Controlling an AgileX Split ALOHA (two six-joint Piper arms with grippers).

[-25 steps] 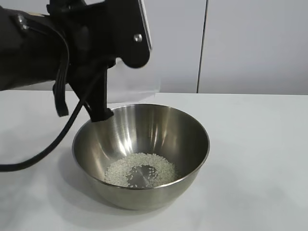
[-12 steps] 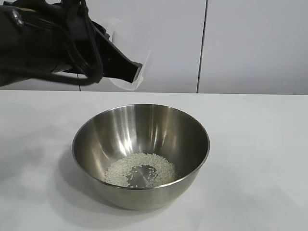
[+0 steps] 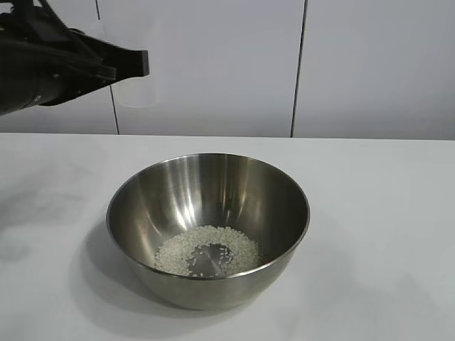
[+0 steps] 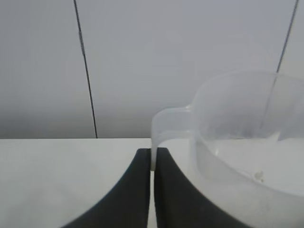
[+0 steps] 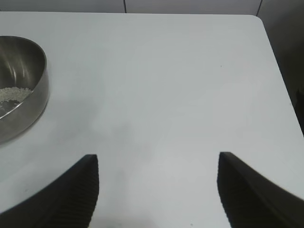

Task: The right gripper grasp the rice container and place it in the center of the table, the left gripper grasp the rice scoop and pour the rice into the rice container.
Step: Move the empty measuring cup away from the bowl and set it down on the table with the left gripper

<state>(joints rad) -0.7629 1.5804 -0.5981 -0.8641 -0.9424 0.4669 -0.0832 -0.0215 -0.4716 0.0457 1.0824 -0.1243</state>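
The rice scoop is still to be put down. I will set it on the white table (image 3: 57, 256) beside the rice container, on my left gripper's side.
The rice container (image 3: 207, 227), a large shiny steel bowl, stands in the middle of the white table (image 3: 384, 234) with a loose heap of rice (image 3: 206, 250) in its bottom. It also shows in the right wrist view (image 5: 21, 85). My left gripper (image 3: 138, 62) is up at the far left, above and left of the bowl, shut on the handle of the rice scoop (image 4: 242, 128), a clear plastic cup held roughly upright and nearly empty. The scoop shows faintly in the exterior view (image 3: 138, 85). My right gripper (image 5: 156, 161) is open and empty above bare table beside the bowl.
White wall panels with dark vertical seams (image 3: 298, 67) stand behind the table. The table's rounded corner and edge (image 5: 266, 33) show in the right wrist view, with a dark drop beyond.
My left gripper has lifted from the bowl's left rim and drawn back up and to the left, turning the scoop from tipped toward upright. The bowl and rice have not moved.
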